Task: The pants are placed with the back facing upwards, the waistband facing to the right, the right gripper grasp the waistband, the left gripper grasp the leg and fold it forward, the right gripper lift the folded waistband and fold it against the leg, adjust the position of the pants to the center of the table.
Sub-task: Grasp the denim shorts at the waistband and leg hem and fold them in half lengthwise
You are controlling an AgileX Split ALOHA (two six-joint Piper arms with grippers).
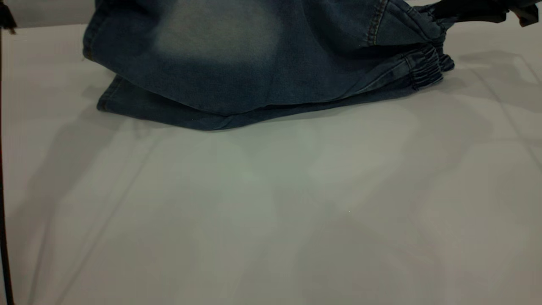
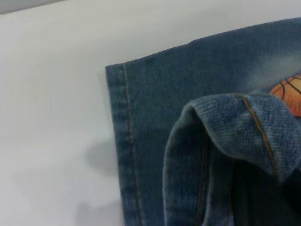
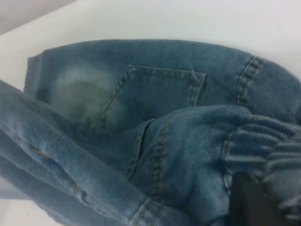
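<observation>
My left gripper is to release the upper leg's hem, now raised over the lower leg, on the flat lower leg's hem [image 1: 105, 50] [image 2: 117, 80], near the far edge of the table.
Blue denim pants [image 1: 237, 63] hang partly lifted over the far side of the white table [image 1: 271, 212]. One leg hem [image 1: 106, 101] still lies flat on the table. The gathered elastic waistband [image 1: 425, 63] is at the right, and my right gripper [image 1: 444, 12] is shut on it from above. In the right wrist view a dark finger [image 3: 249, 202] presses the waistband [image 3: 268, 146], with the back pocket [image 3: 155, 94] beyond. My left gripper [image 2: 254, 188] is shut on the upper leg's hem [image 2: 225, 127], raised over the flat lower leg [image 2: 124, 141].
An orange printed patch [image 2: 289, 94] shows on the denim beside the raised hem. A dark cable or post [image 1: 3, 212] runs down the left edge of the exterior view. Bare white tabletop stretches in front of the pants.
</observation>
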